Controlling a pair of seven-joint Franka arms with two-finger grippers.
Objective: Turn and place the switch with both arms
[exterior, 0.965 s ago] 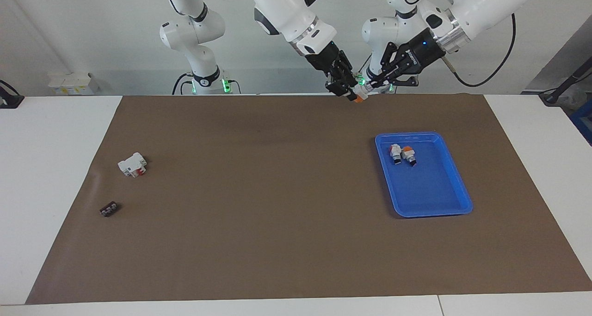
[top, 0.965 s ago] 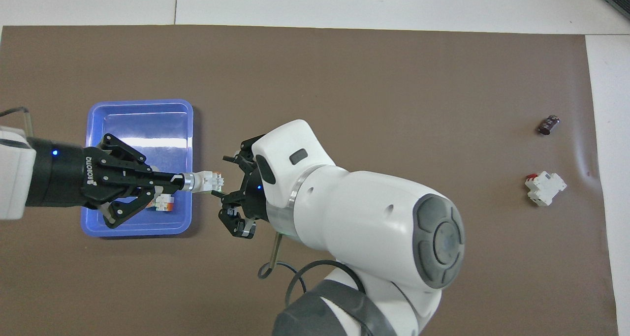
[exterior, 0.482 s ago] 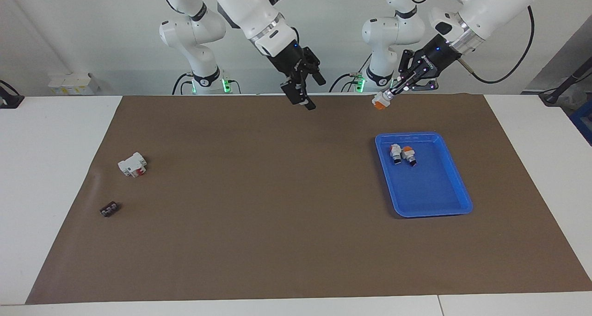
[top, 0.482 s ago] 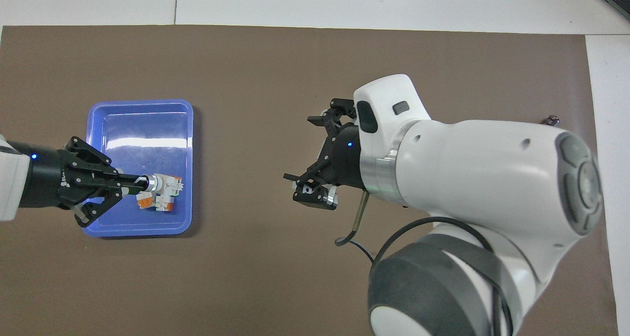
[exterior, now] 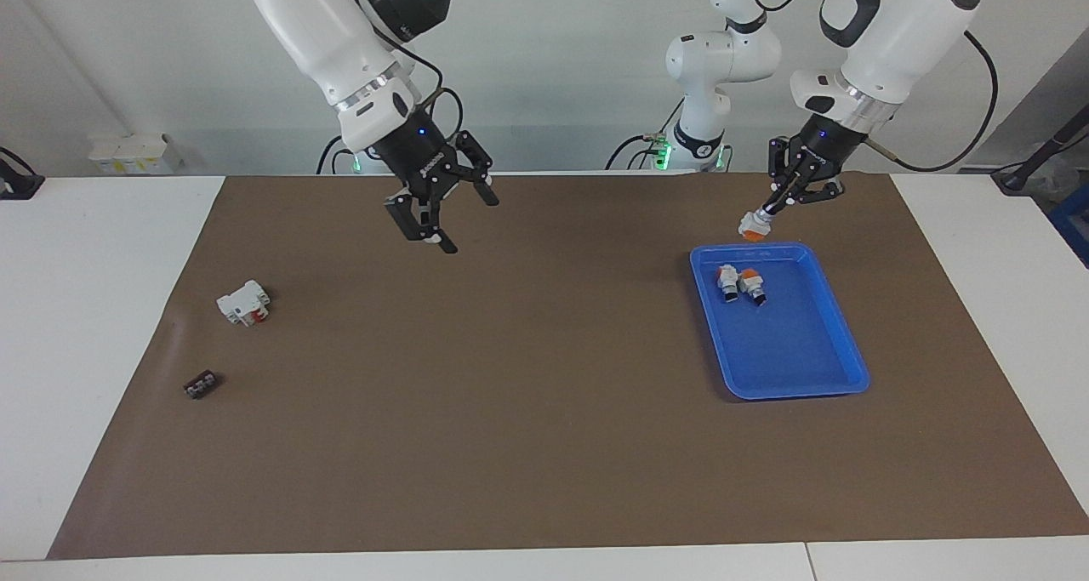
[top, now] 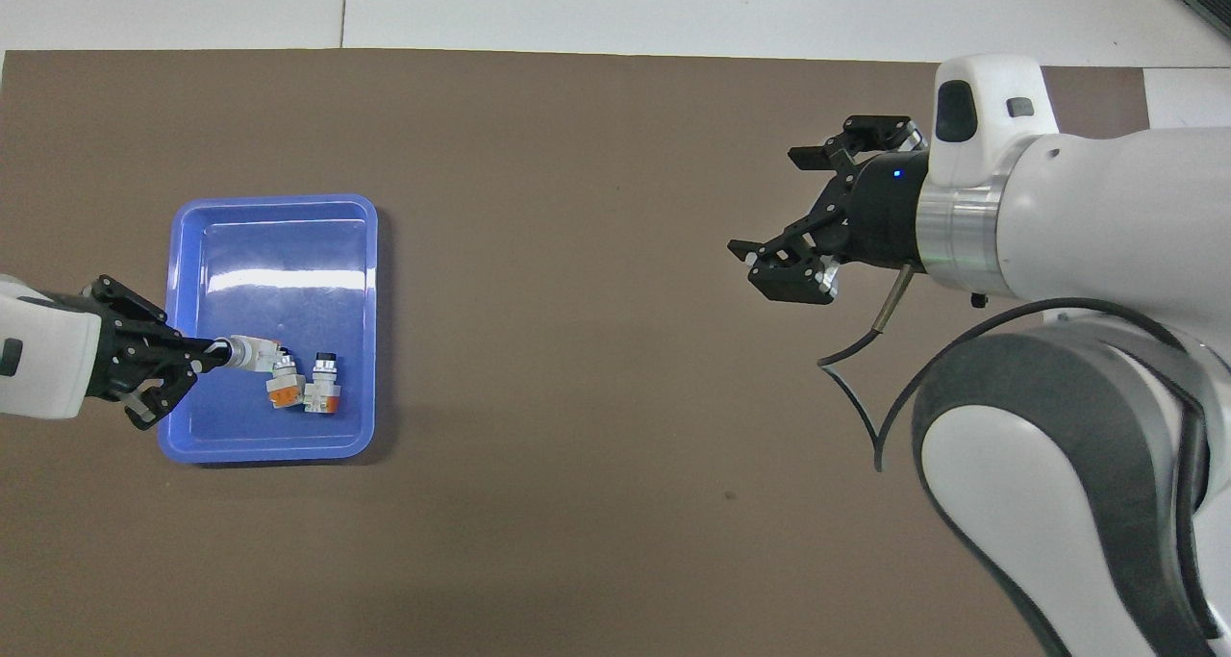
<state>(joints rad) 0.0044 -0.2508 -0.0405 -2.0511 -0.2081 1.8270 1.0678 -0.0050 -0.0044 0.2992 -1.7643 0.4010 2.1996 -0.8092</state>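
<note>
Next, I let go of the switch with my left gripper in the tray, between the other switches and the tray's rim (top: 238, 392) under that gripper.
My left gripper (exterior: 768, 210) (top: 210, 352) is shut on a switch (exterior: 752, 226) (top: 252, 351), gripping its cylindrical end. The white and orange body sticks out well above the blue tray (exterior: 791, 390) (top: 269, 200). Two more switches (exterior: 727, 281) (exterior: 750, 285) lie side by side in the tray, also seen from overhead (top: 285, 388) (top: 322, 397). My right gripper (exterior: 468, 222) (top: 769, 203) hangs open and empty over bare brown mat, well away from the tray.
A bigger white block with red parts (exterior: 244, 303) and a small flat black piece (exterior: 200, 385) lie on the mat toward the right arm's end. The right arm covers both in the overhead view. Brown mat stretches between them and the tray.
The right gripper opened, let go of the switch and swung away toward its own end of the table. The left gripper carried the switch down toward the tray.
</note>
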